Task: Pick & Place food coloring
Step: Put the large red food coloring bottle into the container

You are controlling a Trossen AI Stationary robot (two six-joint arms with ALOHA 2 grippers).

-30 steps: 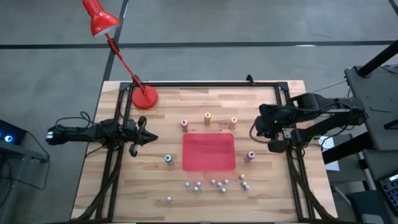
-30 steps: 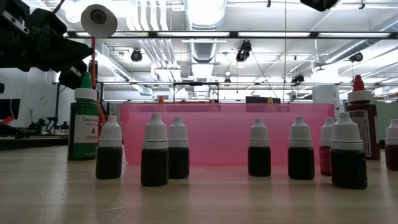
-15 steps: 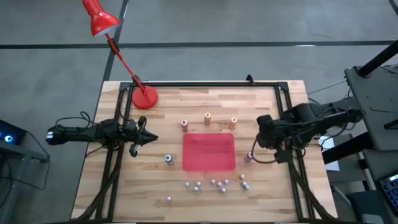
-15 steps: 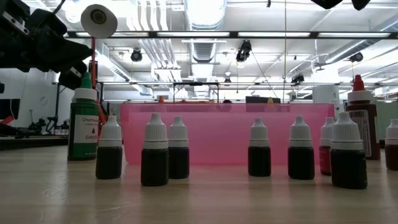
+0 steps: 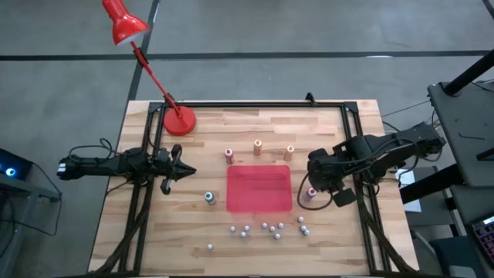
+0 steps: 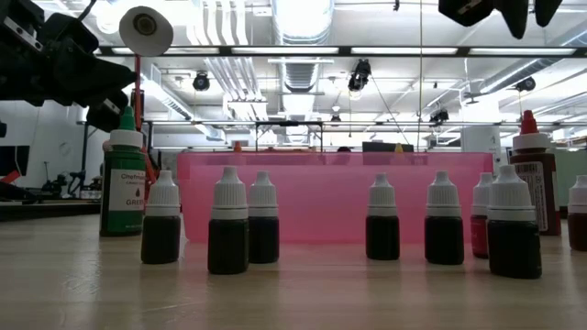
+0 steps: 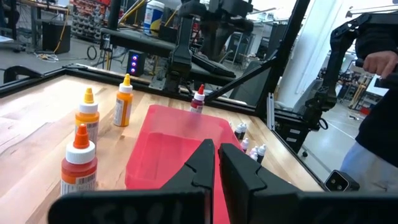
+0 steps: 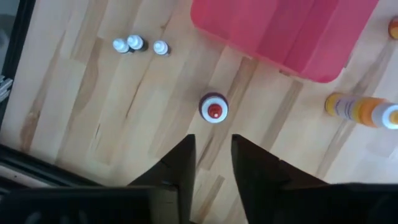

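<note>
The robot's right gripper needs to next close on the dark red bottle's upper body (image 5: pixel 310 194) (image 8: pixel 212 99), just below the white cap with the red tip.
Five food coloring bottles stand upright on their bases around the red tray (image 5: pixel 259 188): green (image 5: pixel 209 198), red (image 5: pixel 229 155), orange (image 5: pixel 258 147), yellow-orange (image 5: pixel 290 152) and dark red. My right gripper (image 5: pixel 316 184) hangs open just above the dark red bottle. In the right wrist view that bottle's cap (image 8: pixel 214 108) shows from above, just ahead of the gripper's fingers (image 8: pixel 211 152), and it touches nothing. My left gripper (image 5: pixel 182 171) waits shut at the table's left side, pointing toward the tray (image 7: pixel 174 149).
Several small white-capped dropper bottles (image 5: pixel 266 228) stand near the table's near edge, and three show in the right wrist view (image 8: pixel 137 45). A red desk lamp (image 5: pixel 179 122) stands at the far left corner. A black frame (image 5: pixel 356 147) runs along the table's sides.
My right gripper has moved toward the table's near edge and a little left, toward the dark red bottle, and has come lower into the low view. The bottles have not moved.
</note>
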